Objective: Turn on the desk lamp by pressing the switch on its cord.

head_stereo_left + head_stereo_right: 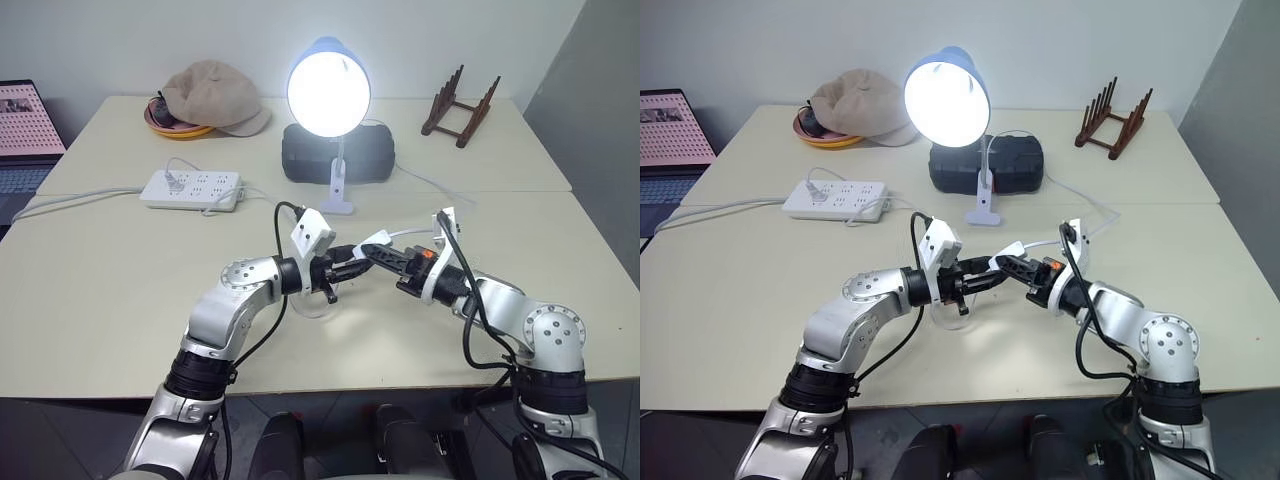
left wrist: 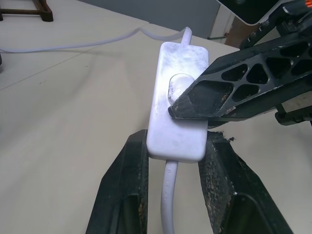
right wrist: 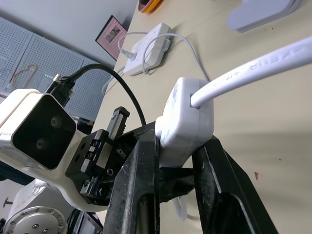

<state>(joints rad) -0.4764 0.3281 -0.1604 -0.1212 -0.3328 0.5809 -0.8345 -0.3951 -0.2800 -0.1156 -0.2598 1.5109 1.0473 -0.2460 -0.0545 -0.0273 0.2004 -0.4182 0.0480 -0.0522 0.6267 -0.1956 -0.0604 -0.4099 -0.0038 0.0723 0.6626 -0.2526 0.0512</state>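
The robot's left gripper will let go of the white switch on the table (image 1: 345,283) under the grippers, in front of the lamp. The switch is still held above the table.
The desk lamp (image 1: 328,90) stands lit at the back of the table, its blue shade and glowing bulb facing me. In front of it, above the table, my left gripper (image 2: 175,151) is shut on the near end of the white switch (image 2: 178,97), one finger on each side. My right gripper (image 3: 175,161) comes in from the other side and is shut on the same switch (image 3: 187,122). One of its fingertips (image 2: 195,100) presses on the round button. The thin white cord (image 3: 253,68) leaves the switch at both ends.
A white power strip (image 1: 192,188) lies at the left with its cable trailing off the table. A black case (image 1: 335,155) sits behind the lamp. A beige cap (image 1: 215,95), a wooden rack (image 1: 460,105) and a laptop (image 1: 25,125) line the back.
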